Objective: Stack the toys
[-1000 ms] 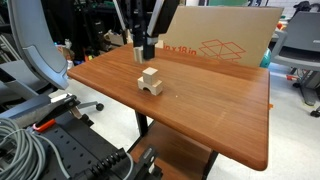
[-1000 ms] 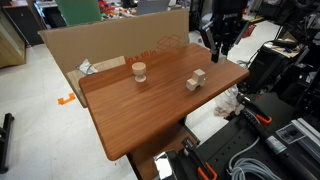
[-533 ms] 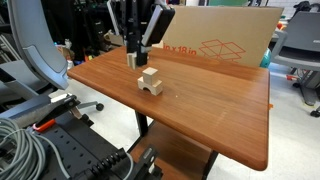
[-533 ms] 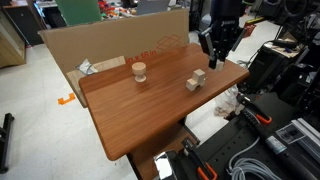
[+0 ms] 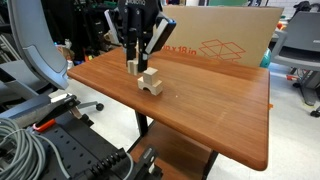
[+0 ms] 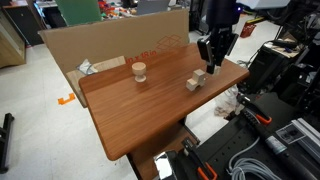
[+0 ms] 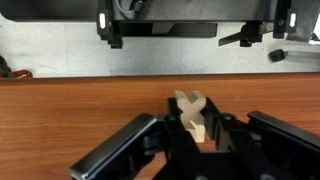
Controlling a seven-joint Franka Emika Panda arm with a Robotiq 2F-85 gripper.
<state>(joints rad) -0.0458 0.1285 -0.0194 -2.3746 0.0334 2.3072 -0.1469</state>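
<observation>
My gripper will let go of the small pale wooden block so that it is left on top of the light wooden block toy [image 5: 149,67] [image 7: 196,128].
A light wooden block toy [image 5: 151,81] stands on the brown table [image 5: 210,105]; it also shows in an exterior view [image 6: 193,84]. A round wooden peg-like toy [image 6: 139,71] stands apart from it, nearer the cardboard. My gripper [image 5: 133,64] [image 6: 205,66] is shut on a small light wooden piece [image 5: 132,68] and holds it low over the table, just beside the block toy. In the wrist view the gripper [image 7: 195,120] clamps the wooden piece [image 7: 199,127] between its fingers above the table.
A large flat cardboard box [image 5: 215,40] [image 6: 110,45] leans along the table's back edge. Cables and black equipment [image 5: 60,150] lie below the table's near side. Chairs and clutter stand around the table.
My gripper has moved down and towards the block toy on the table, carrying the small wooden piece with it. The toys on the table have not moved.
</observation>
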